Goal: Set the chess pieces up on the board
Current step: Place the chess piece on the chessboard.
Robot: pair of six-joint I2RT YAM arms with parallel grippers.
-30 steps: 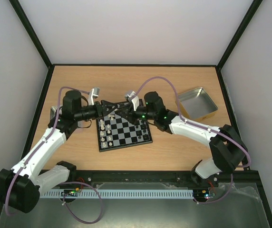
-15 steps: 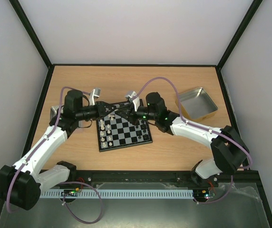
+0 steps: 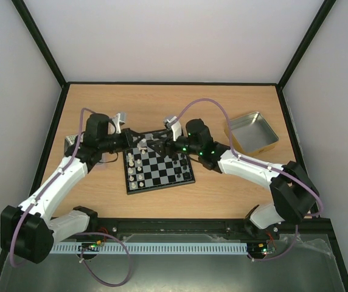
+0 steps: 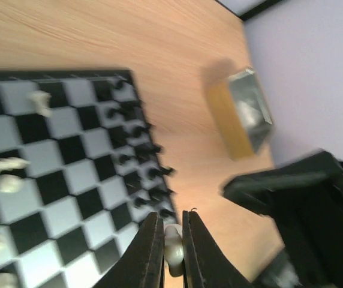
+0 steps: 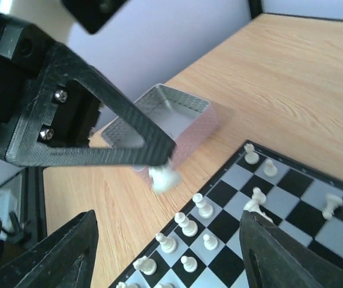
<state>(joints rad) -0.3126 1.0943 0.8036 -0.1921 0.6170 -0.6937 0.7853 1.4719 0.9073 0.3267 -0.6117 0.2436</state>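
The body of the lone white piece [image 3: 150,138] [image 5: 332,206] is near the board's far edge, beside the board's middle seam. My right gripper needs to close on it next.
The board [image 3: 162,173] lies mid-table between both arms. My left gripper [image 4: 171,215] is shut on a cream-white chess piece [image 4: 173,249], held above the board near its far edge [image 4: 57,73]. In the right wrist view that white piece [image 5: 164,177] hangs from the tip of the left gripper's fingers [image 5: 99,135]. My right gripper [image 5: 168,219] stands wide open beneath it, holding nothing. Several white pieces [image 5: 186,225] stand in rows on the board [image 5: 291,198]. Black pieces [image 4: 141,129] line the opposite side. From above, both grippers [image 3: 142,144] [image 3: 160,146] meet over the board's far edge.
A silver tin [image 3: 251,131] sits at the right of the table. Another tin [image 3: 70,143] lies half hidden under the left arm, and it shows close behind the held piece as a tin [image 5: 159,120]. The right arm [image 4: 303,198] looms near the left gripper.
The left gripper has closed on the white piece. The right gripper, shut a moment ago, has opened wide. The left arm has drawn slightly to the left.
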